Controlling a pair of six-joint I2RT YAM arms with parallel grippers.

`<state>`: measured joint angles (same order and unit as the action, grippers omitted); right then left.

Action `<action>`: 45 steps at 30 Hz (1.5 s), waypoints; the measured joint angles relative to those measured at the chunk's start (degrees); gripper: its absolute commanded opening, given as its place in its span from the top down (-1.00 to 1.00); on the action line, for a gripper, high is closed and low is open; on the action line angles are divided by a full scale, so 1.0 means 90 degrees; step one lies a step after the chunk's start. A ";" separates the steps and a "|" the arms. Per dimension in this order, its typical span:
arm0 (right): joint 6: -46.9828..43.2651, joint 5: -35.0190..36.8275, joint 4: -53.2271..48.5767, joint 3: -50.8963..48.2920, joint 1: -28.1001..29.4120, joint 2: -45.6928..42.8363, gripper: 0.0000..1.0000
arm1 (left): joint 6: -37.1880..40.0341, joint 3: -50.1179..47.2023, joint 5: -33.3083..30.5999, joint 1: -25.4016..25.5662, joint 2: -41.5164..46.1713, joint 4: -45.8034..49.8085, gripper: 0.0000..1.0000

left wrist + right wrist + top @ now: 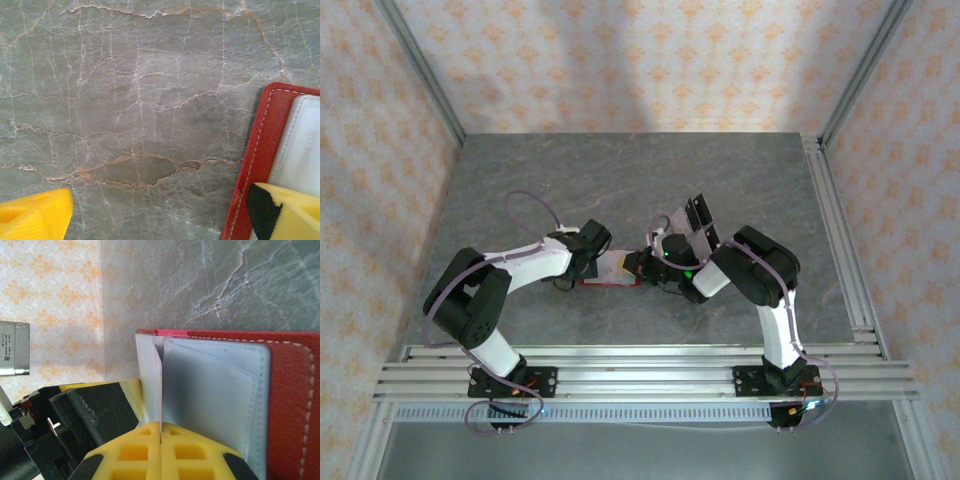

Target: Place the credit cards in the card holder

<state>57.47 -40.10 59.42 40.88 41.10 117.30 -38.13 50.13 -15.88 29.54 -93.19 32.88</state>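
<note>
My right gripper will release the thin pale credit card, now on edge at the pocket's mouth, in the card holder's pale pocket (605,268) (149,377) next to my left gripper.
The card holder (612,268) lies open on the table between the two arms, red outside (295,405) and pale grey inside. My right gripper (161,426) is shut on a thin pale credit card (150,375), which stands on edge at the mouth of the holder's inner pocket (215,400). My left gripper (160,215) is open wide at the holder's left side (255,165). One of its yellow fingers (287,212) rests on the pale lining, and the other (30,217) is over bare table. From above, the left gripper (590,258) and right gripper (645,265) face each other across the holder.
Several dark-edged flat pieces (697,215) stand just behind the right gripper. The grey marble table (620,180) stretches away behind both arms, with patterned walls around it. Aluminium rails (640,365) run along the near edge and the right side.
</note>
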 measured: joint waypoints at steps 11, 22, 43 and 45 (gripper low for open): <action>0.0000 -0.0027 0.0019 0.0078 0.0032 0.0095 1.00 | -0.0005 0.0000 -0.0005 0.0012 -0.0036 -0.0024 -0.85; -0.0010 -0.0041 -0.0287 0.0391 0.0097 0.0168 1.00 | -0.0100 0.0000 -0.0007 0.0032 -0.0041 -0.0024 -0.85; -0.0925 0.0070 -0.2363 0.0964 0.0185 -0.0454 0.16 | -0.0114 0.0440 -0.0090 0.0051 -0.0083 0.0469 -0.85; -0.1064 0.0102 -0.2681 0.1008 0.0182 -0.0571 0.07 | -0.0114 0.0469 -0.0087 0.0002 -0.0083 0.0483 -0.85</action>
<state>47.90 -39.18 35.29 49.95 42.74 112.16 -39.16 54.35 -16.67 29.56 -93.93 37.23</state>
